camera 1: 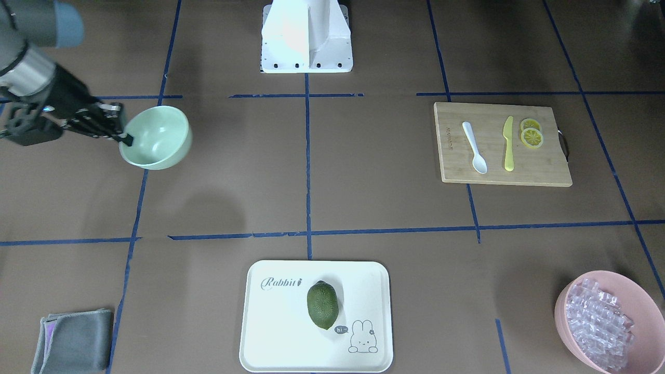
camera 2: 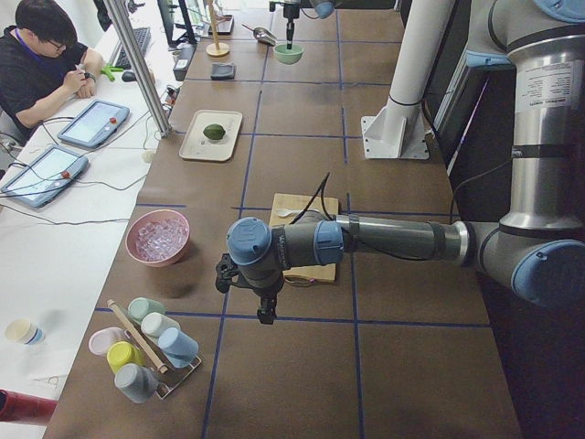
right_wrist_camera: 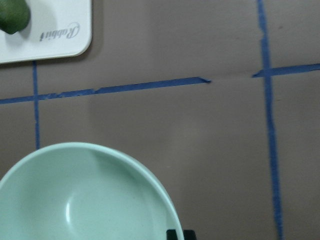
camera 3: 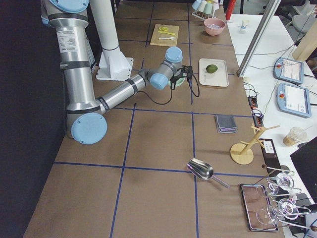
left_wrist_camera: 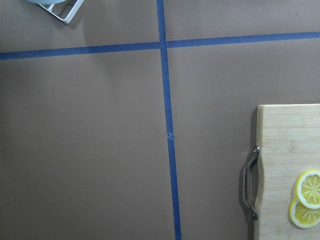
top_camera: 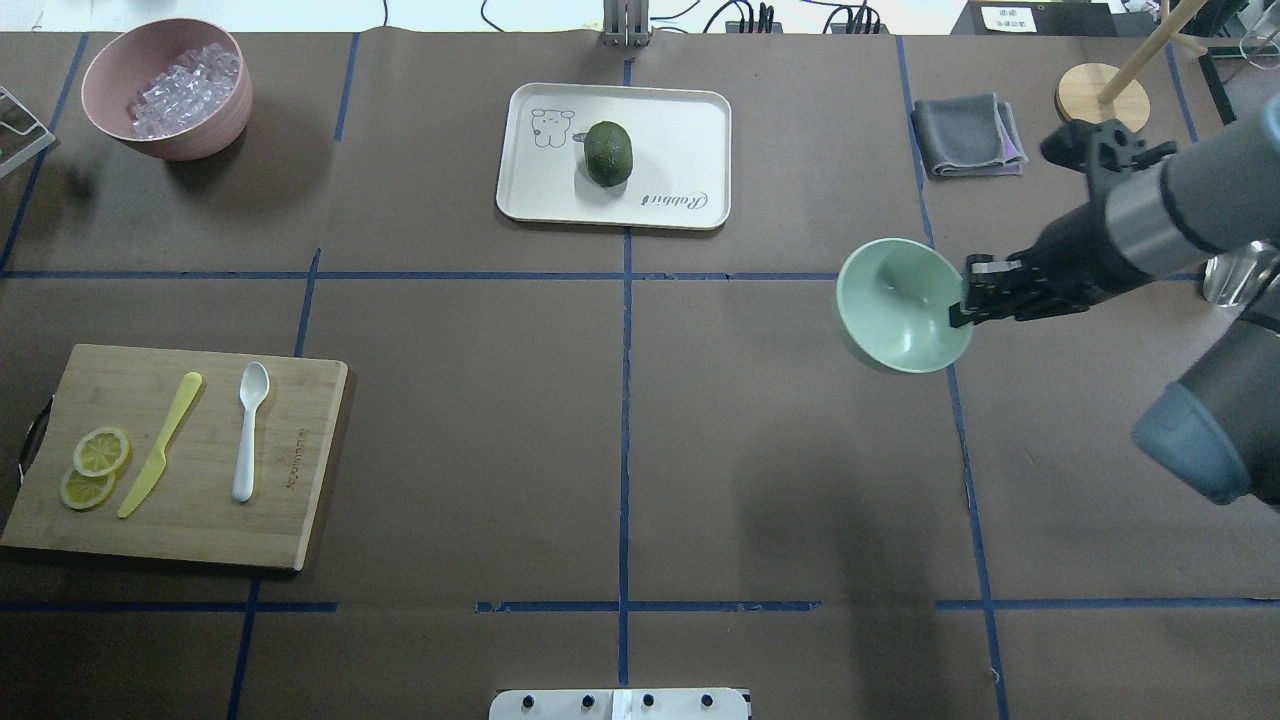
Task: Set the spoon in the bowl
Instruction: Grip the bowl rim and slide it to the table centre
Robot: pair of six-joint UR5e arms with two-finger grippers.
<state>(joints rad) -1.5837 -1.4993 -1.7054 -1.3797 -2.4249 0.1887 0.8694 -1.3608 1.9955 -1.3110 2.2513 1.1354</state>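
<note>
My right gripper has the mint-green bowl. It will put the bowl down on the blue tape line leading to the white tray (camera 1: 308, 159).
The white spoon (camera 1: 475, 148) lies on a wooden cutting board (camera 1: 499, 176), beside a yellow knife (camera 1: 508, 144); it also shows in the overhead view (top_camera: 248, 430). My right gripper (top_camera: 962, 305) is shut on the rim of the mint-green bowl (top_camera: 895, 305) and holds it tilted above the table, far from the board. The bowl is empty and fills the lower left of the right wrist view (right_wrist_camera: 75, 200). My left gripper (camera 2: 266, 315) shows only in the exterior left view, hanging above the table near the board's end; I cannot tell whether it is open or shut.
A pink bowl (top_camera: 165, 140) of clear cubes stands at the far left corner. A white tray (top_camera: 540, 190) with a green fruit (top_camera: 608, 153) sits far centre. A grey cloth (top_camera: 965, 135) lies near the right arm. Lemon slices (top_camera: 95, 465) lie on the board.
</note>
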